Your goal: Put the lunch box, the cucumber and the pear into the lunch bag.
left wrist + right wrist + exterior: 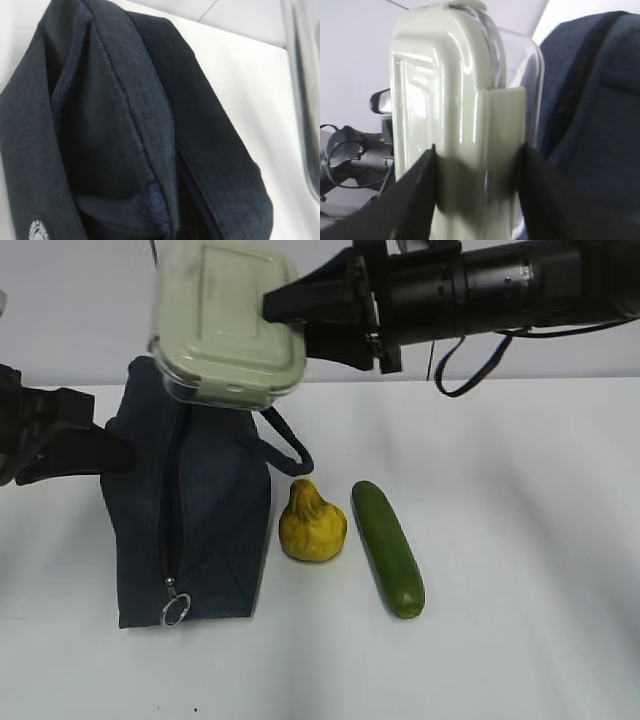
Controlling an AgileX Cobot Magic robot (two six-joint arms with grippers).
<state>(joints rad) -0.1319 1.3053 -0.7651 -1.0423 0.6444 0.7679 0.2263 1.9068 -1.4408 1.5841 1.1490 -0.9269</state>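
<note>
My right gripper is holding the lunch box and will let it go inside the navy lunch bag (207,471), just behind the metal ring pull.
My right gripper (288,318) is shut on the lunch box (225,325), which has a pale green lid and a clear base. It holds the box tilted in the air above the back of the navy lunch bag (210,510). In the right wrist view my gripper (477,150) clamps the box (455,100) at its clip. My left gripper (95,452) is at the bag's left side, its fingers buried in pinched fabric (125,125). The yellow pear (312,525) and the dark green cucumber (388,548) lie on the table right of the bag.
The bag's zipper runs down its top as a dark slit to a metal ring pull (176,610) at the front. Its loop handle (295,450) hangs off the right side. The white table (520,540) extends to the right of the cucumber.
</note>
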